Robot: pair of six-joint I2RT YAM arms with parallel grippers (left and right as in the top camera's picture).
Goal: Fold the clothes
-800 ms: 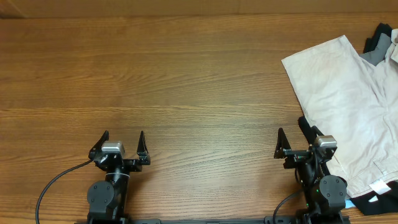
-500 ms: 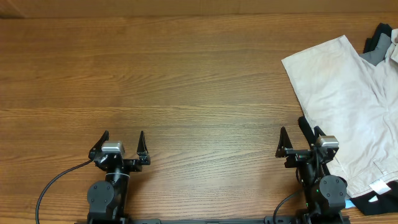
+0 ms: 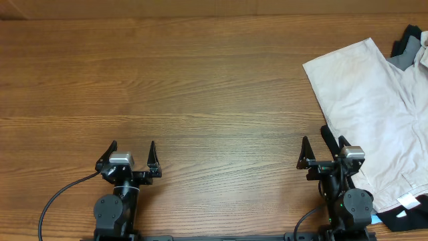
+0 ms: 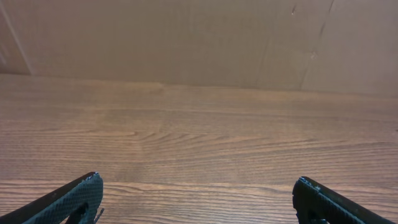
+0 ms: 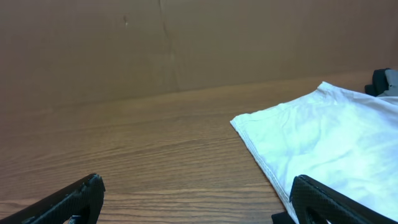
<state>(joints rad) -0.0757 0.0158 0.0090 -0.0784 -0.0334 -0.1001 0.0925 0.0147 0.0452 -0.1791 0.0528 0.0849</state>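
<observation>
Next, I move my right gripper to the light beige shorts' edge (image 3: 315, 94) (image 5: 254, 155) that faces the bare wood, just short of their far corner, and close it there.
The light beige shorts (image 3: 374, 107) lie spread flat at the right edge of the wooden table, partly cut off by the frame, with a small white tag (image 3: 408, 200) near the front. They also show in the right wrist view (image 5: 323, 140). My right gripper (image 3: 323, 145) is open and empty, its right finger at the shorts' near left edge (image 5: 196, 186). My left gripper (image 3: 131, 146) is open and empty over bare wood at the front left (image 4: 196, 186).
Grey and black garments (image 3: 408, 45) stick out from under the shorts at the far right. A dark piece (image 3: 404, 217) lies at the front right corner. A brown wall (image 4: 186, 37) stands behind the table.
My right gripper shifted very slightly to the right toward the shorts. The left arm and the clothes have not moved.
</observation>
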